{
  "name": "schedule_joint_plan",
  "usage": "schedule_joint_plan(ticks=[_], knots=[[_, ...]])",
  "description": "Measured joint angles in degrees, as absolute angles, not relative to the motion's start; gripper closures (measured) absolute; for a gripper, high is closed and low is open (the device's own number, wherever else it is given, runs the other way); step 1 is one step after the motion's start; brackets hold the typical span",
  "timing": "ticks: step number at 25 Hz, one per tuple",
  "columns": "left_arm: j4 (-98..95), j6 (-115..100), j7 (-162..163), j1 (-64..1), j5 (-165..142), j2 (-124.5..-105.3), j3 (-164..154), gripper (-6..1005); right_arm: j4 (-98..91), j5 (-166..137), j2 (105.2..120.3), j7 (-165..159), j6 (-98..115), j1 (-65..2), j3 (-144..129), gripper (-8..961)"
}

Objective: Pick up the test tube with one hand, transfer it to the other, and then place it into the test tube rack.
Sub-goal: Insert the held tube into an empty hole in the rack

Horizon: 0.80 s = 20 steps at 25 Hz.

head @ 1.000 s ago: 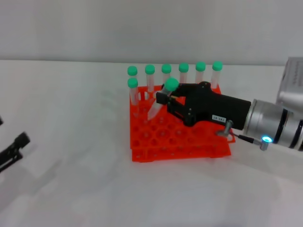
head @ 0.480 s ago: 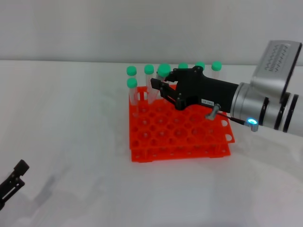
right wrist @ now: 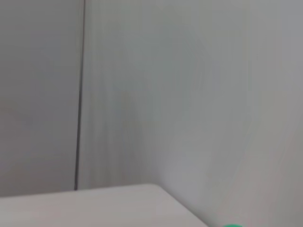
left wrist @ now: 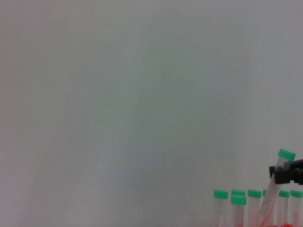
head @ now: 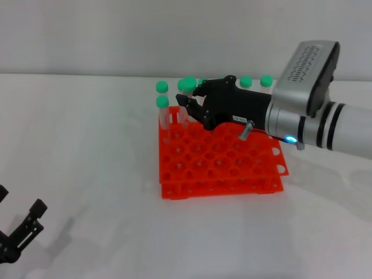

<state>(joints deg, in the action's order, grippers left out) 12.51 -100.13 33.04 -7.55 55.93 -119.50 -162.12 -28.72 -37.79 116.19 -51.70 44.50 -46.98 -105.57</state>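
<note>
Next, I release my right gripper's test tube in the rack hole point(head: 183, 117) beside the nearest standing green-capped tube.
The test tube point(head: 186, 85), clear with a green cap, is tilted over the back left part of the orange-red test tube rack point(head: 232, 174). My right gripper point(head: 187, 103), on the blue-ringed arm, is shut on it just below the cap. The tube's lower end points down among the holes beside the standing tubes. From the left wrist view the same tilted tube point(left wrist: 279, 172) shows with black fingers point(left wrist: 289, 174) around it. My left gripper point(head: 23, 229) sits low at the near left corner of the table, open and holding nothing.
Several green-capped tubes stand in the rack's back rows, among them one at the back left point(head: 162, 88), one just in front of it point(head: 162, 102) and one at the back right point(head: 266, 81). White tabletop surrounds the rack.
My right gripper has carried the tube back and to the left over the rack, and the arm's wrist has risen. My left gripper has drawn away toward the near left corner.
</note>
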Motion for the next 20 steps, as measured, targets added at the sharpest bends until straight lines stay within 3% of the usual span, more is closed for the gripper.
schedule_joint_plan(ticks=[20], knots=[[10.66, -99.92, 31.35, -6.76, 55.68, -119.53, -162.07, 116, -28.47, -37.75, 116.19, -51.41, 36.69, -50.19, -110.5, 743]])
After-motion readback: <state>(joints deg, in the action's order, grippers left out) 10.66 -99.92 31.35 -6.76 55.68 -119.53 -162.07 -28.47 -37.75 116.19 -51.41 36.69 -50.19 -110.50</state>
